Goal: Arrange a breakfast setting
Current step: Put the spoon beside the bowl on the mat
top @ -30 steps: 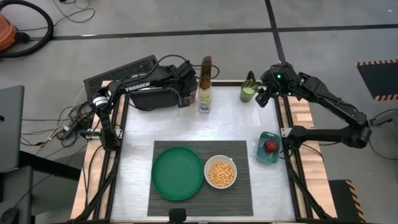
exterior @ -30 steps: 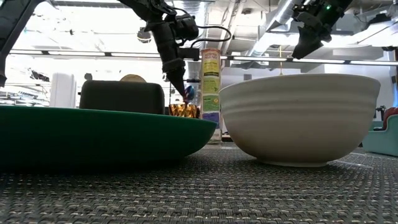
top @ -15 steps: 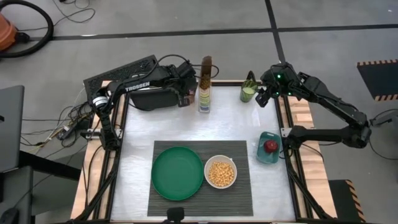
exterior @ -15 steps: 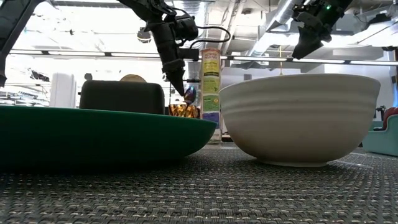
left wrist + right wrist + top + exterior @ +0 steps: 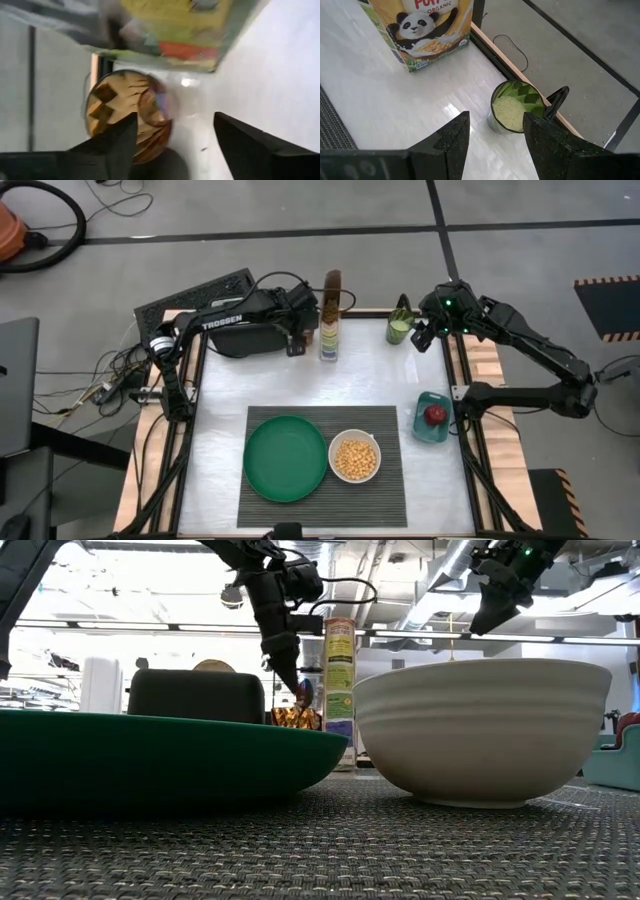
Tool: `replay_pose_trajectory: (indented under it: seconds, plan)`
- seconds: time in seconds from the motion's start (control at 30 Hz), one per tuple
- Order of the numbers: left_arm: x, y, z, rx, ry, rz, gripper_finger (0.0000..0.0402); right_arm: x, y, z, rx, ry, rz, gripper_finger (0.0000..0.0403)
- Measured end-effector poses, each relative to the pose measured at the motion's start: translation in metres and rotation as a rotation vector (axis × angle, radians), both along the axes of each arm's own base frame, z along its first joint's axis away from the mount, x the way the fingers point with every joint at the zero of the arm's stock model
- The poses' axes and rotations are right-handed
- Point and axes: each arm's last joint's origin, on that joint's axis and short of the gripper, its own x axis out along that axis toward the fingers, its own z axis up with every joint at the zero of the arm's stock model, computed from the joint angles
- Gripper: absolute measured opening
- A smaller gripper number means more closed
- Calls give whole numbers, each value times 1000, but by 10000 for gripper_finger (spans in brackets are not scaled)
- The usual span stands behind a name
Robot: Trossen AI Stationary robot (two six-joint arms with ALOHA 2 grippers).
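The spoon's handle is down inside the holder, so the left gripper should grasp the spoon by its head [image 5: 164, 101], then offer the spoon's handle to the right gripper.
On the dark ribbed placemat [image 5: 390, 480] sit the green plate [image 5: 286, 457] and the white bowl [image 5: 354, 457] of yellow cereal [image 5: 354, 459]. At the far edge my left gripper [image 5: 175, 140] stands open, pointing down over an amber patterned glass cup [image 5: 115, 107]. The purple-and-blue spoon [image 5: 304, 692] stands in that amber cup. I cannot tell whether a finger touches the amber cup. A pale round bagel [image 5: 213, 666] pokes from the black toaster [image 5: 195, 695]. My right gripper [image 5: 495, 135] hangs open above a green cup [image 5: 512, 107] at the far right.
A tall cereal box [image 5: 329, 315] stands right beside the amber cup. A teal dish holding a red apple [image 5: 433, 417] sits by the table's right edge. Bare white table lies between the placemat and the things along the far edge.
My left gripper has shifted a little toward the cereal box, staying over the amber cup. My right arm has kept still.
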Motion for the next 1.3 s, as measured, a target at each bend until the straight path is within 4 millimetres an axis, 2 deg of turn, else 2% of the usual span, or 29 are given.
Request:
replay_pose_trajectory:
  seconds: [0.1, 0.3, 0.47, 0.7, 1.1, 1.3]
  plan:
    - [2, -2, 11, -52, -58, 18, 268, 0, 0, 0, -1, 1, 1, 210]
    - [9, 3, 23, 5, -149, 55, 272, 0, 0, 0, -2, 1, 2, 210]
    - [15, 5, 6, -31, -104, 59, 258, 0, 0, 0, -1, 1, 2, 210]
    - [21, 11, -4, -26, -121, 92, 238, 0, 0, 0, 1, 2, 1, 210]
    - [13, 15, -6, -60, -82, 135, 154, 1, -1, -1, -1, 7, 4, 210]
    - [9, 14, -9, -85, -38, 120, 83, 1, -1, -1, -2, 7, 4, 210]
